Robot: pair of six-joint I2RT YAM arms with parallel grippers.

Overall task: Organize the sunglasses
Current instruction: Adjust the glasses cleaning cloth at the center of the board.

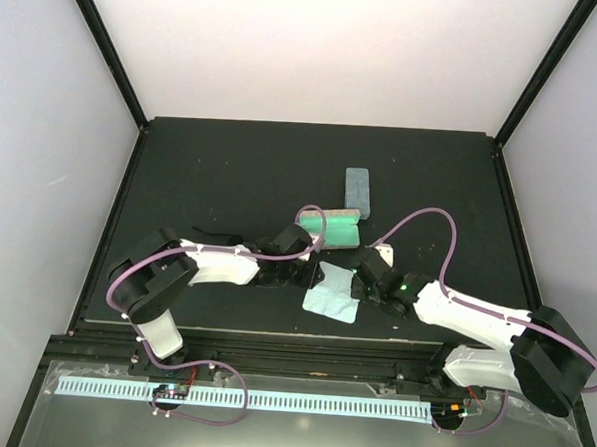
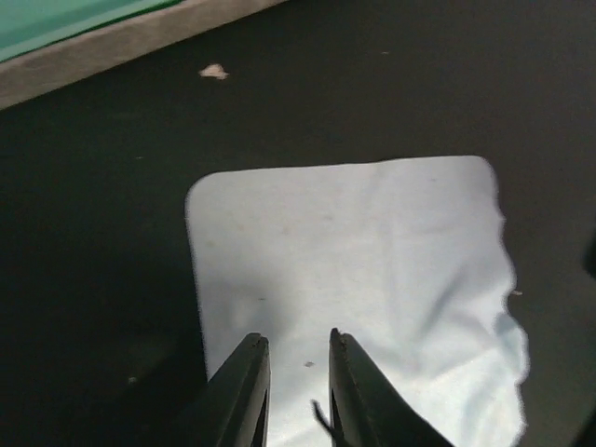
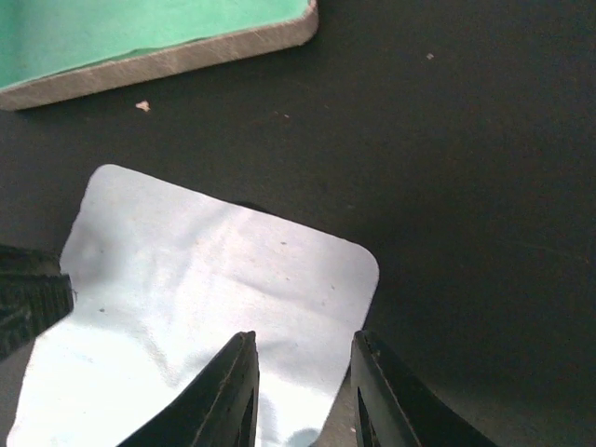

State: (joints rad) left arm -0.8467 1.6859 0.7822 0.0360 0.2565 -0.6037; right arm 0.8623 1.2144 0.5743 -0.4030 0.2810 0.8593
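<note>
Next, I straighten the light blue cloth, as it lies crooked to the open case, before my left gripper takes its corner (image 2: 202,192) near the case.
The sunglasses seem to show as a thin dark shape just behind my left arm in the top view. A light blue cloth (image 1: 332,297) (image 2: 354,261) (image 3: 205,279) lies flat on the black table, in front of an open case with a green lining (image 1: 328,227) (image 2: 74,28) (image 3: 140,37). My left gripper (image 1: 314,275) (image 2: 293,340) hovers over the cloth's left part, its jaws a narrow gap apart with nothing between them. My right gripper (image 1: 351,284) (image 3: 303,337) is over the cloth's right corner, jaws apart and empty. A thin dark strand hangs by the left gripper's right finger.
A closed blue-grey case (image 1: 357,190) lies behind the open case, toward the back. The two arms meet nose to nose over the cloth; a black part of the left gripper (image 3: 28,303) shows at the left edge of the right wrist view. A pale crumb (image 2: 214,71) lies near the open case.
</note>
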